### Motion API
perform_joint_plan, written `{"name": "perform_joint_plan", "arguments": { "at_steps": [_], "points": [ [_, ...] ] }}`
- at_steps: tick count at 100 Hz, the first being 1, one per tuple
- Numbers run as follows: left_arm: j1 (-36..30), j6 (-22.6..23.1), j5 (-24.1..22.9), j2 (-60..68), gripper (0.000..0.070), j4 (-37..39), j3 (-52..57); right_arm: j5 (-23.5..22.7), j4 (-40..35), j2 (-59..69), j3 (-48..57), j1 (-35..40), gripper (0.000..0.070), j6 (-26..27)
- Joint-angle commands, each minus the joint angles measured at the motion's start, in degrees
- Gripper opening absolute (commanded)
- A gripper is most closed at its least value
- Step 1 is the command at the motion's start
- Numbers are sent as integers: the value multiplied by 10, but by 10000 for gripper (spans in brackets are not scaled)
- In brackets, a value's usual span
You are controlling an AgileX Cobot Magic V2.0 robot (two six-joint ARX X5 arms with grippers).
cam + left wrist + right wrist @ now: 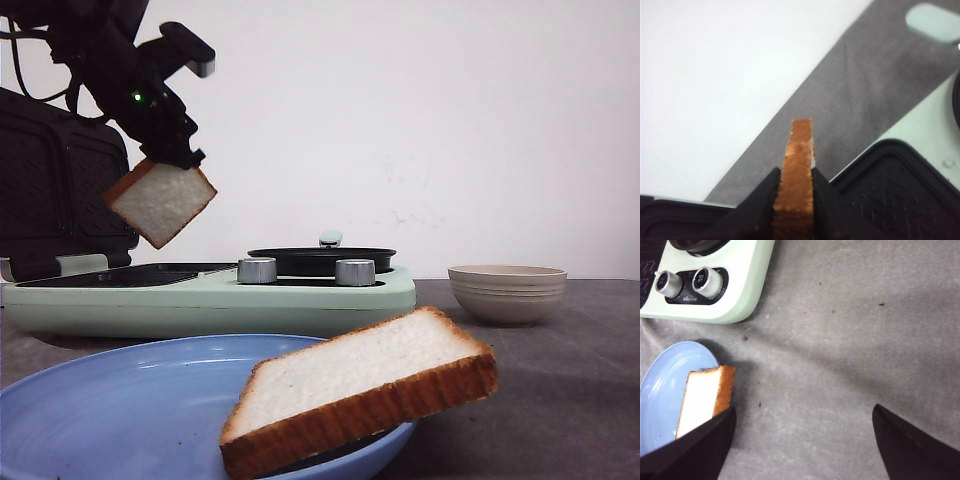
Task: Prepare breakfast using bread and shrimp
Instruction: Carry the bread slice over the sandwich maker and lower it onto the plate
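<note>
I need to release the slice of bread from my left gripper on the black grill plate (150, 268) near the raised lid.
My left gripper (172, 158) is shut on one slice of bread (160, 202), which hangs tilted in the air above the black grill plate (125, 276) of the mint-green breakfast maker (300, 300). In the left wrist view the slice's brown crust (798, 170) is pinched between the two black fingers (760, 200). A second slice of bread (360, 390) leans over the rim of the blue plate (110, 400) at the front. My right gripper (802, 412) stands open over bare grey cloth beside that plate (665, 385). The shrimp is out of view.
The maker's black lid (60, 190) stands raised at the far left. A small black pan (322, 260) sits on its right side behind two silver knobs (257, 270). A beige ribbed bowl (507, 292) stands on the grey cloth to the right.
</note>
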Motion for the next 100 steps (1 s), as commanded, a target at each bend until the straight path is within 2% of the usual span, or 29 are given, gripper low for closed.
{"name": "perform_joint_plan", "arguments": {
  "at_steps": [1, 26, 100],
  "points": [
    [-3, 28, -1, 14, 2, 18, 15, 0, 2, 2, 10, 0, 549, -7],
    [-2, 38, 0, 33, 0, 53, 15, 0, 2, 2, 10, 0, 548, -7],
    [-2, 38, 0, 64, 0, 47, 15, 0, 2, 2, 10, 0, 549, -7]
  ]
}}
